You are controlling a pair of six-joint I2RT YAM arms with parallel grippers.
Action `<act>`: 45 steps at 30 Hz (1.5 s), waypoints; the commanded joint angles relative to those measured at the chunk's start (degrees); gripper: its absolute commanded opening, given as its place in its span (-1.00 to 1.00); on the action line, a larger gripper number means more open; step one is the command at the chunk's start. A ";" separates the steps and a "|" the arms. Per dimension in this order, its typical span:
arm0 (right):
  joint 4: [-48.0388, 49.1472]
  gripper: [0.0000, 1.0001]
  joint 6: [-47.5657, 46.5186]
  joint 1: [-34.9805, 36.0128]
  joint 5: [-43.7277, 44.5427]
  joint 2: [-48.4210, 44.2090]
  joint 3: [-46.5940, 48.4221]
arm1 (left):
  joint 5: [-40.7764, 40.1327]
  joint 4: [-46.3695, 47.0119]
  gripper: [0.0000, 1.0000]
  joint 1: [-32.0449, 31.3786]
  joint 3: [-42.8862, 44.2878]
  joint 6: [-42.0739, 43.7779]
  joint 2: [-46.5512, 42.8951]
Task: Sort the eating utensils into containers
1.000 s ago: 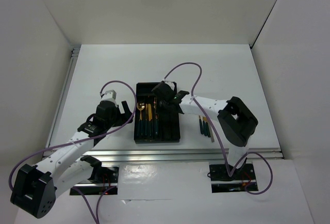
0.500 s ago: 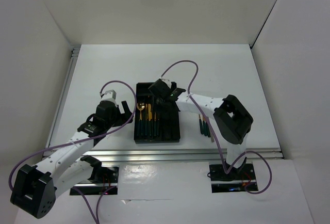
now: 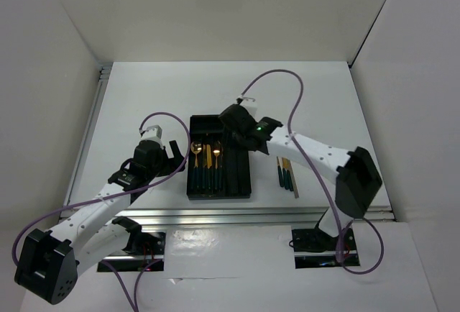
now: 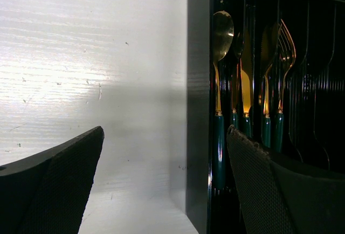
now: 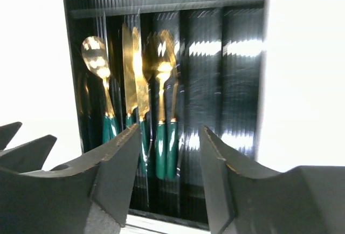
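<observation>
The robot's right gripper will next close on the upper end [image 3: 279, 164] of the green handle of the fork that lies on the table closest to the black tray.
The black tray [image 3: 198, 121] lies at the table's middle. It holds a gold spoon [image 3: 195, 154], a knife [image 3: 208, 157] and forks [image 3: 218, 155], all with green handles, in its left compartments. Three more utensils [image 3: 285, 172] and a thin silver piece [image 3: 295, 184] lie on the table to the right of the tray. My right gripper [image 3: 231, 134] hangs open above the tray; in the right wrist view, between its fingers [image 5: 170, 131], only the tray and utensils [image 5: 161, 64] far below show. My left gripper [image 3: 175, 152] stands open and empty beside the tray's left wall [image 4: 197, 110].
White walls close the table on three sides, and a metal rail [image 3: 215, 215] runs along the near edge. The right arm's purple cable [image 3: 287, 89] loops above the table behind the tray. The tray's right compartments [image 5: 242, 83] hold nothing.
My right gripper's jaws have gone from shut to open above the tray. It has risen, and its elbow has swung out to the right. The left arm has not moved.
</observation>
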 commanded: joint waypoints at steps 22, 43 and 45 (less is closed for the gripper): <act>4.62 -0.12 -7.15 -21.55 -1.80 -10.26 -24.66 | 0.09 1.58 1.00 0.42 -0.64 1.34 -1.44; 10.34 -0.14 -10.84 -23.13 -5.76 -5.51 -27.12 | 0.09 2.10 1.00 0.42 -0.64 1.34 -1.44; 10.34 -0.14 -10.84 -23.13 -5.76 -4.90 -27.12 | 0.09 2.10 1.00 0.42 -0.64 1.34 -1.44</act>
